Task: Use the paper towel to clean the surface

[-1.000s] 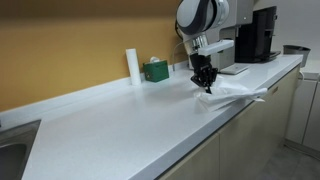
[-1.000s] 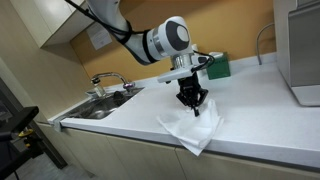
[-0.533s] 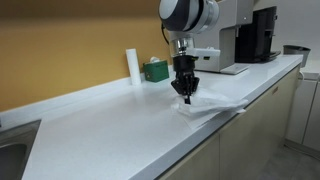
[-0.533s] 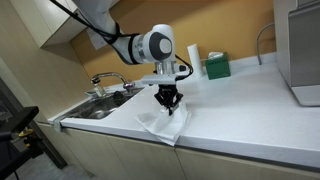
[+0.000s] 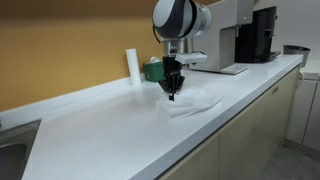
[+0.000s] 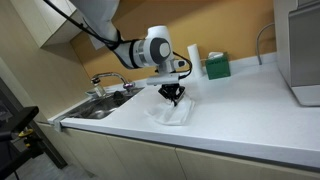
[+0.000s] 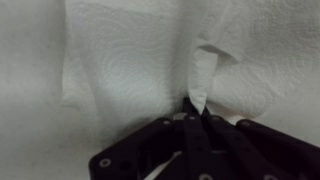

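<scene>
Next, my gripper lets go of the paper towel on the countertop [image 5: 216,88] in front of the white boxy machine.
The paper towel [image 5: 190,101] is a rumpled white sheet lying flat on the long white countertop [image 5: 110,130]. It also shows in an exterior view [image 6: 172,112] and fills the wrist view [image 7: 140,55]. My gripper [image 5: 172,93] points straight down and is shut on a pinched fold of the towel, pressing it onto the countertop [image 6: 240,120]. In the wrist view the black fingers [image 7: 195,112] meet around a raised ridge of towel. The gripper also shows in an exterior view [image 6: 173,99].
A green box [image 5: 152,70] and an upright white roll [image 5: 132,64] stand by the backsplash behind the gripper. A white boxy machine [image 5: 235,40] and a black appliance [image 5: 264,32] stand further along the countertop. A sink with faucet [image 6: 108,84] lies at the other end.
My gripper has dragged the paper towel along the countertop, away from the machines and towards the sink end. It stays shut on the towel.
</scene>
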### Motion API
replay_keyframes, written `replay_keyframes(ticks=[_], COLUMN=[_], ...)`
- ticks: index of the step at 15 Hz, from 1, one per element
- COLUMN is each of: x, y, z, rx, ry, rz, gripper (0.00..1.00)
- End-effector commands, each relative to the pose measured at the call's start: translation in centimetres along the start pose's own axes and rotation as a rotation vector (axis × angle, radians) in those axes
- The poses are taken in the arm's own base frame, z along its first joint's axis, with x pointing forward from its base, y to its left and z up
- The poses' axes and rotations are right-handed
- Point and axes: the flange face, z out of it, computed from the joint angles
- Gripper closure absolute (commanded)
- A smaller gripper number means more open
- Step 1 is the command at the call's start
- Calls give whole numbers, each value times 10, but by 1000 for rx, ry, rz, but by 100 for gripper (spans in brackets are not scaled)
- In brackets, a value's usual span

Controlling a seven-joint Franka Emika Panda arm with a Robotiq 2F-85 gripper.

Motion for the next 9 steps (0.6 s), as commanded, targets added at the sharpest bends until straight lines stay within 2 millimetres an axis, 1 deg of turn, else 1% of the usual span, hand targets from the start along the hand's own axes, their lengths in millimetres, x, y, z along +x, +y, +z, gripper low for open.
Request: replay_keyframes(ticks=[1,5,9], x=[29,64,90], y=[12,21,40], z=[62,63,67], rx=[-73,-141,-199], ry=[69,189,261], rz=[-41,-62,-32], gripper=[99,99,99])
